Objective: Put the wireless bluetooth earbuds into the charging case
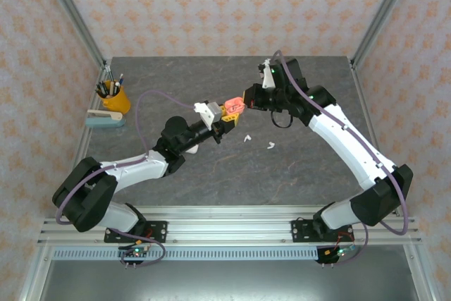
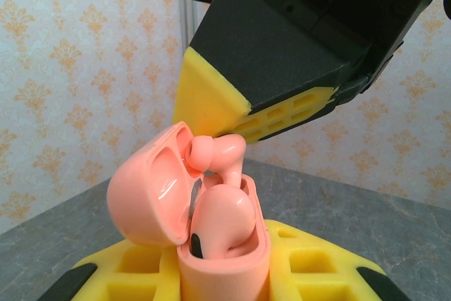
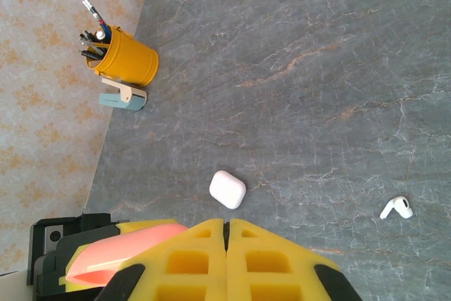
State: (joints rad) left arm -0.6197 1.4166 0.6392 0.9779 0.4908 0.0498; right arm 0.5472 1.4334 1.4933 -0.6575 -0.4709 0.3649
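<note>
The raised pink earbud's tip overhangs the charging case's rim toward its lid, so my right gripper needs to pinch the earbud's head (image 2: pixel 229 150), lift it out and set it down.
My left gripper (image 1: pixel 228 115) is shut on an open coral-pink charging case (image 2: pixel 224 273), held upright above the table with its lid (image 2: pixel 144 195) swung left. One pink earbud (image 2: pixel 225 222) sits in the case. A second pink earbud (image 2: pixel 215 153) stands with its stem in the other slot and its head still above the rim. My right gripper (image 1: pixel 246 100) is shut, and its yellow fingertips (image 2: pixel 211 103) rest right over that earbud's head. On the table lie two white earbuds (image 1: pixel 246 138) (image 1: pixel 271 146) and a closed white case (image 3: pixel 227 189).
A yellow pen cup (image 1: pixel 116 98) and a pale blue stapler (image 1: pixel 106 119) stand at the table's far left. Metal frame posts rise at the back corners. The grey tabletop (image 3: pixel 296 68) stretches bare between the cup and the earbuds.
</note>
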